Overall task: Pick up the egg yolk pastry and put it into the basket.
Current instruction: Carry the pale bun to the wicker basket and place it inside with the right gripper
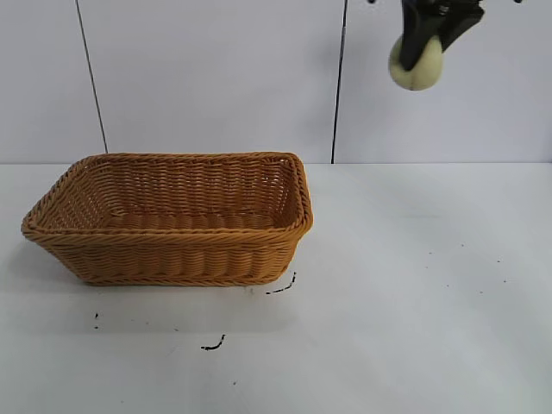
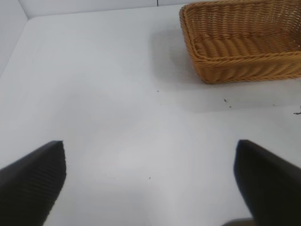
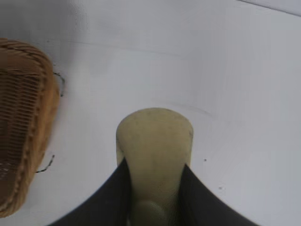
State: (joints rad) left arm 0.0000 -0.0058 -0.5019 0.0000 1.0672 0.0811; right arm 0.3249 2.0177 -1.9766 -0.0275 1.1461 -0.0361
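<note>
The egg yolk pastry will leave my right gripper on the basket's woven bottom (image 1: pixel 211 219), between its middle and nearer end.
The egg yolk pastry (image 1: pixel 416 69) is a pale yellow-cream lump held high in the air at the upper right, squeezed between the black fingers of my right gripper (image 1: pixel 429 39). In the right wrist view the pastry (image 3: pixel 154 150) sits between the two fingers, above the bare table. The golden-brown wicker basket (image 1: pixel 172 259) stands on the table at the left and is empty; it also shows in the left wrist view (image 2: pixel 244 66) and the right wrist view (image 3: pixel 23 136). My left gripper (image 2: pixel 150 181) is open and empty, off to the basket's side.
The white table (image 1: pixel 414 285) carries a few small black marks (image 1: pixel 213 345) in front of the basket. A white wall with two dark vertical seams between its panels stands behind.
</note>
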